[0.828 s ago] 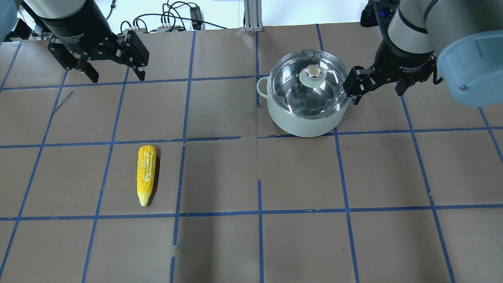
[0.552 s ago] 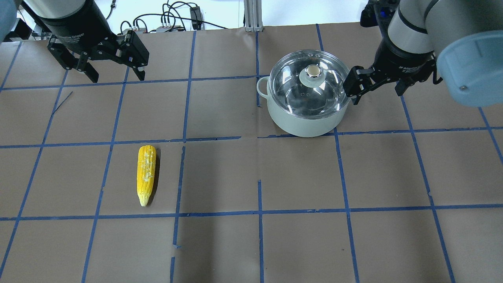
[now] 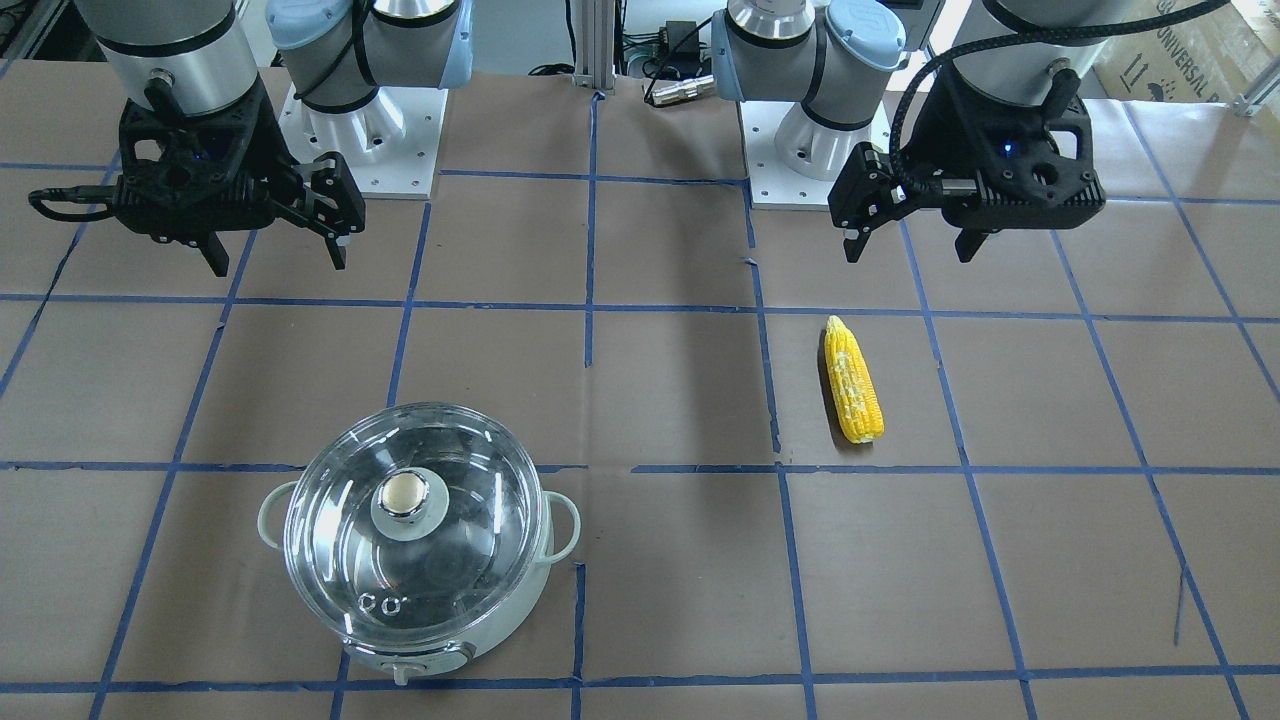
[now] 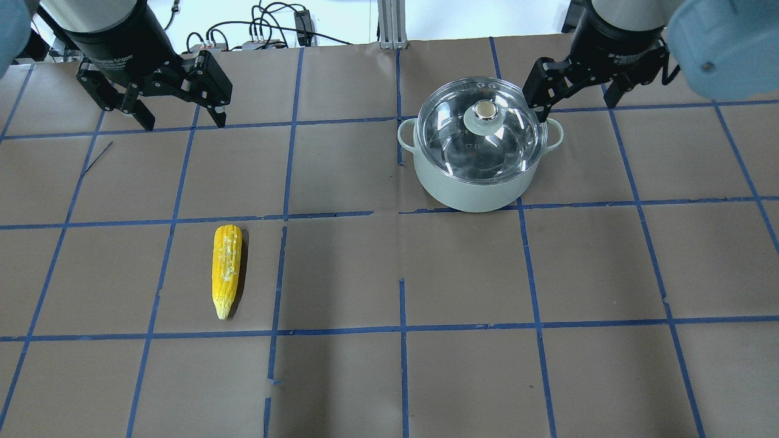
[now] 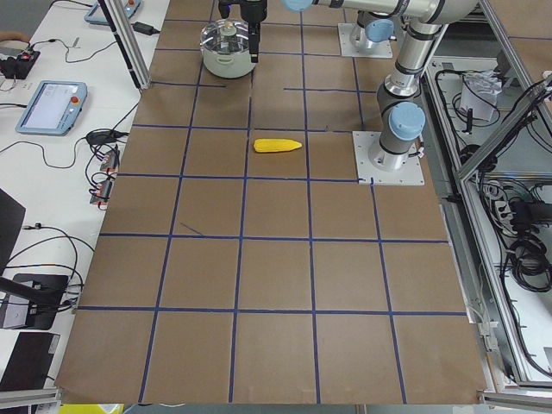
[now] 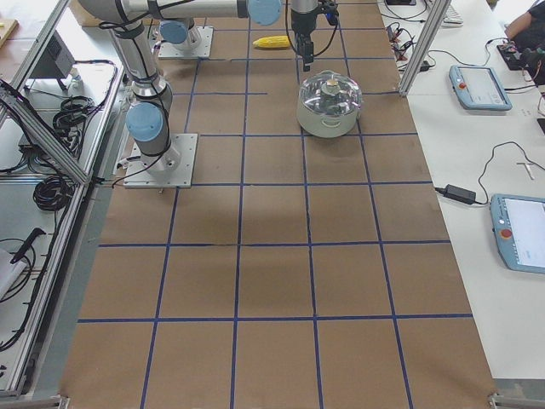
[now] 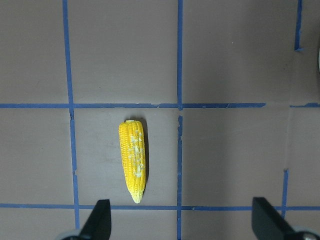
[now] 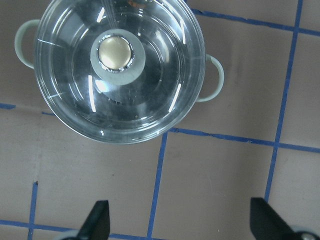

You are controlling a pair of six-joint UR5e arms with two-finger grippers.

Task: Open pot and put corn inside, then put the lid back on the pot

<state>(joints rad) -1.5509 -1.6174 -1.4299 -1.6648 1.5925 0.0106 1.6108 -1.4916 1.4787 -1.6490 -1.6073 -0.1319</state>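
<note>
Next, my right gripper goes to the clear glass lid's round knob (image 3: 403, 493) (image 8: 115, 53) and closes there, because the pot must be opened for the corn.
The pale mint pot (image 4: 468, 191) stands on the brown paper with the clear glass lid (image 4: 450, 143) shut on it. They also show in the front view, the pot (image 3: 415, 662) and the lid (image 3: 470, 540). The yellow corn (image 4: 226, 271) lies apart on the paper, and also shows in the front view (image 3: 853, 382). My right gripper (image 4: 575, 106) is open and empty, raised beside the pot; its wrist view looks down on the lid (image 8: 150, 80). My left gripper (image 4: 182, 121) is open and empty, high above the corn (image 7: 133, 160).
Blue tape lines grid the brown paper. Cables and a metal post (image 4: 389, 24) sit at the top edge of the overhead view. The arm bases (image 3: 360, 140) stand at the top of the front view. Tablets (image 6: 481, 85) lie on the side bench.
My right gripper has moved up in the overhead view, away from the pot's right side, so the pot's right handle now shows. The left gripper, corn, pot and lid have not moved.
</note>
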